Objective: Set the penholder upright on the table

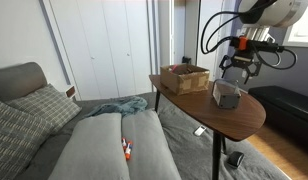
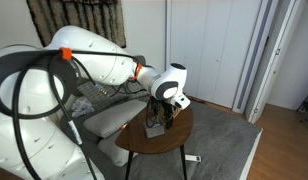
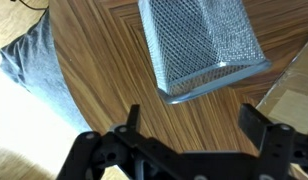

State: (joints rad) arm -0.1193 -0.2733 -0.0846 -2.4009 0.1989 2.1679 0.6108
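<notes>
The penholder is lying on its side, opening toward my open gripper, so I will pinch the penholder's near rim (image 3: 199,90) and tilt it upright onto its base.
The penholder (image 3: 199,45), a light silver-grey metal mesh cup, rests on the reddish-brown wooden table (image 3: 104,70); in the wrist view its rim faces my fingers. In an exterior view it stands on the table's near half (image 1: 226,95), directly below my gripper (image 1: 237,66). My gripper (image 3: 194,125) is open and empty, its two dark fingers spread wide just clear of the cup's rim. In an exterior view the gripper (image 2: 164,108) hovers over the cup (image 2: 155,125) on the table (image 2: 144,143).
A brown open box (image 1: 184,77) stands on the table's far half. A grey sofa (image 1: 104,145) with cushions and a blue-green blanket (image 1: 119,106) lies beside the table. A grey fabric piece (image 3: 29,65) lies past the table edge. A dark bench (image 1: 289,105) stands nearby.
</notes>
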